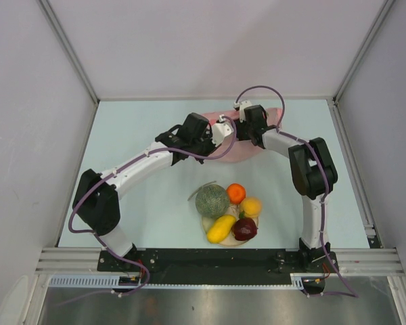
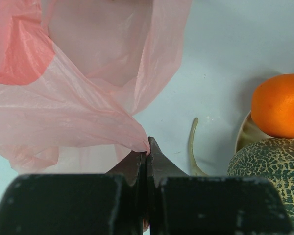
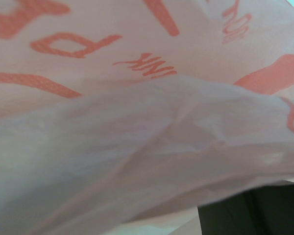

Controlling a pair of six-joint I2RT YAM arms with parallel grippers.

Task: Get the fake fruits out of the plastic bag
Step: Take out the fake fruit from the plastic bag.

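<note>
The robot's right gripper should release the peach on the plated fruits [image 1: 235, 213], between the melon and the dark red fruit.
The pink plastic bag [image 1: 252, 143] lies at the back of the table, partly under both grippers. My left gripper [image 1: 221, 131] is shut on a pinch of the bag's edge, with the film [image 2: 63, 112] spreading up and to the left of the closed jaws [image 2: 148, 149]. My right gripper [image 1: 247, 126] is reaching inside the bag. The bag [image 3: 137, 122] fills the right wrist view, and only one dark finger [image 3: 255, 213] shows. The melon [image 1: 212, 200], orange [image 1: 236, 193], yellow-orange fruit [image 1: 251, 206], yellow oblong fruit [image 1: 220, 228] and dark red fruit [image 1: 244, 229] sit outside the bag. I see no peach.
The fruits rest on a round cream plate [image 1: 206, 224] near the table's front middle. In the left wrist view the orange [image 2: 279, 105], melon [image 2: 269, 171], its curved stem [image 2: 192, 147] and the plate rim [image 2: 242, 137] lie right of the jaws. Walls enclose the table on three sides.
</note>
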